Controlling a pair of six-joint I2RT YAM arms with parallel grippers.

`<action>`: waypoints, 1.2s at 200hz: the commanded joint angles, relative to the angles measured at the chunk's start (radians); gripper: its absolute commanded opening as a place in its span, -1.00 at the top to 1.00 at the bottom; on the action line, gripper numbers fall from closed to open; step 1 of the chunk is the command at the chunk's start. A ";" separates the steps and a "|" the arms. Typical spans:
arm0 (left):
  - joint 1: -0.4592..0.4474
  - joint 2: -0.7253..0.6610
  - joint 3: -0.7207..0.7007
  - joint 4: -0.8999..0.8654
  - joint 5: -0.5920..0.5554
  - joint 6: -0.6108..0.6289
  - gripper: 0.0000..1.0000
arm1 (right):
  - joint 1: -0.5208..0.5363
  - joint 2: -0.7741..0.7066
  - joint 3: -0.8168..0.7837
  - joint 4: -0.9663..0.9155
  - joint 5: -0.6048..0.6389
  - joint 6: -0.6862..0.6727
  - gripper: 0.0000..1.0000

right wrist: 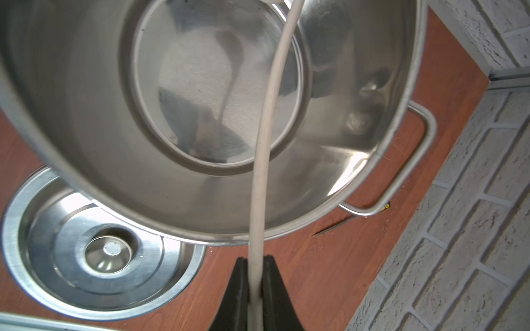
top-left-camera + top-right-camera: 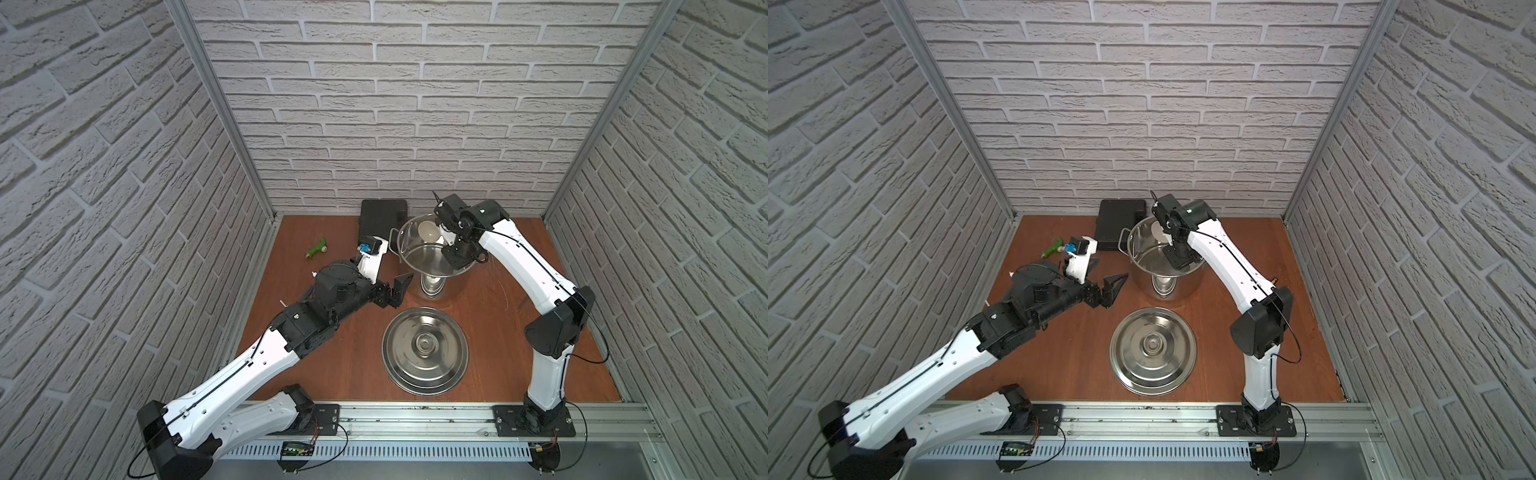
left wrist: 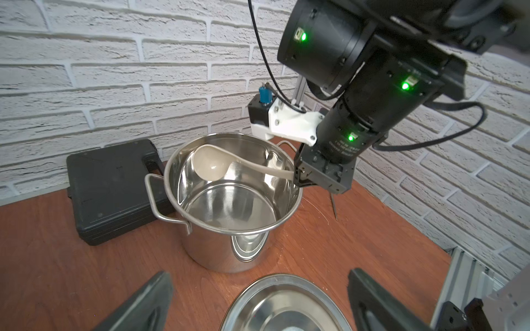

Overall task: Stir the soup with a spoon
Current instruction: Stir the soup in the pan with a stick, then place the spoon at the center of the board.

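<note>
My right gripper has the cream-white spoon, which hangs inside the stockpot now. I should set it down with that gripper on the table [image 2: 486, 286] between the stockpot and the thin pointed stick.
No soup shows; the shiny steel stockpot [image 2: 419, 257] [image 2: 1150, 262] [image 3: 229, 206] [image 1: 114, 114] stands uncovered near the back wall. The cream-white spoon [image 3: 210, 166] [image 2: 428, 230] [image 2: 1158, 232] hangs inside it, bowl close to the far wall, above the pot floor. My right gripper [image 1: 255, 263] [image 3: 296, 176] [image 2: 449, 250] is shut on the spoon's slim handle [image 1: 266, 129] over the pot's right rim. My left gripper [image 2: 397, 291] [image 2: 1111, 291] [image 3: 258, 301] stands open and empty just left of the pot, high over the table.
The flat steel lid [image 2: 424, 351] [image 2: 1152, 351] [image 1: 94, 252] lies knob up in front of the pot. A black case [image 2: 382, 218] [image 3: 111, 189] lies behind the pot's left handle. A small green tool [image 2: 316, 248] is at back left. A thin metal file with a yellow-black handle [image 1: 335, 226] lies right of the pot.
</note>
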 commanded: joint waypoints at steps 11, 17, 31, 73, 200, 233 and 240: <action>-0.006 -0.040 -0.023 -0.007 -0.034 0.006 -0.96 | 0.024 -0.096 -0.036 -0.003 -0.051 -0.006 0.95; -0.005 -0.042 -0.023 -0.009 -0.034 0.009 -0.97 | 0.025 -0.117 -0.056 -0.002 -0.051 -0.004 0.95; -0.005 -0.044 -0.024 -0.015 -0.035 0.017 -0.96 | 0.023 -0.173 -0.096 0.004 -0.043 -0.002 0.95; -0.007 -0.013 -0.021 0.009 -0.048 0.037 -0.97 | 0.004 -0.393 -0.210 0.155 -0.027 -0.012 0.95; -0.005 0.011 0.021 0.022 -0.090 0.055 -0.97 | -0.602 -0.901 -1.019 0.870 -0.513 0.514 0.95; -0.004 0.011 0.018 -0.007 -0.064 0.050 -0.97 | -0.677 -0.839 -1.176 1.062 -0.640 0.641 0.95; -0.005 0.010 0.019 -0.017 -0.058 0.048 -0.97 | -0.682 -0.817 -1.200 1.100 -0.669 0.654 0.95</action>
